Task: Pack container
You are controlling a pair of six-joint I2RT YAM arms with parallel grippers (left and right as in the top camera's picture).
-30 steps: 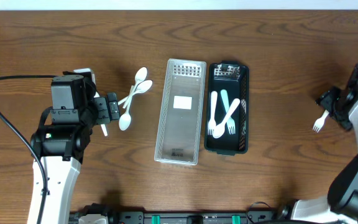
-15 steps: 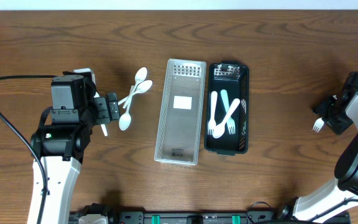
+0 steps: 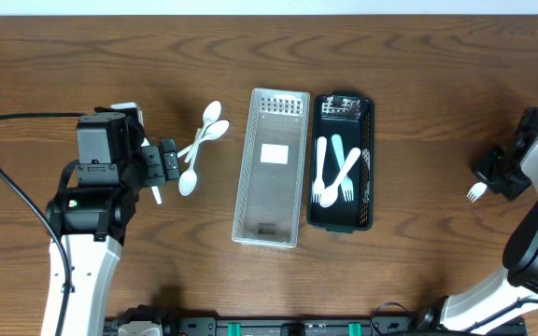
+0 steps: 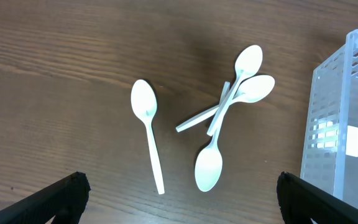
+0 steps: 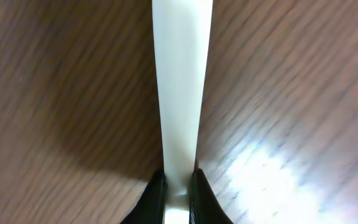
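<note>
The white plastic fork will drop from my right gripper into the black container, in the gap (image 3: 329,149) between the handles of the forks.
My right gripper (image 3: 495,175) at the table's far right is shut on the handle of a white plastic fork (image 3: 475,192). In the right wrist view the fork handle (image 5: 180,81) runs straight up from between the pinched fingers of the right gripper (image 5: 178,191), just above the wood. A clear plastic container (image 3: 271,168) and a black container (image 3: 366,168) stand side by side in the middle. The black one holds two forks (image 3: 332,173) and a spoon. Several white spoons (image 4: 229,99) lie on the wood left of the clear container. My left gripper (image 4: 182,199) hovers wide open over them, holding nothing.
The clear container's wall (image 4: 344,118) shows at the right edge of the left wrist view. One spoon (image 4: 148,134) lies apart, left of the crossed ones. A black cable (image 3: 7,159) loops at the table's left side.
The right gripper has closed on the fork handle. The fork has shifted slightly toward the front of the table. The left arm has not moved.
</note>
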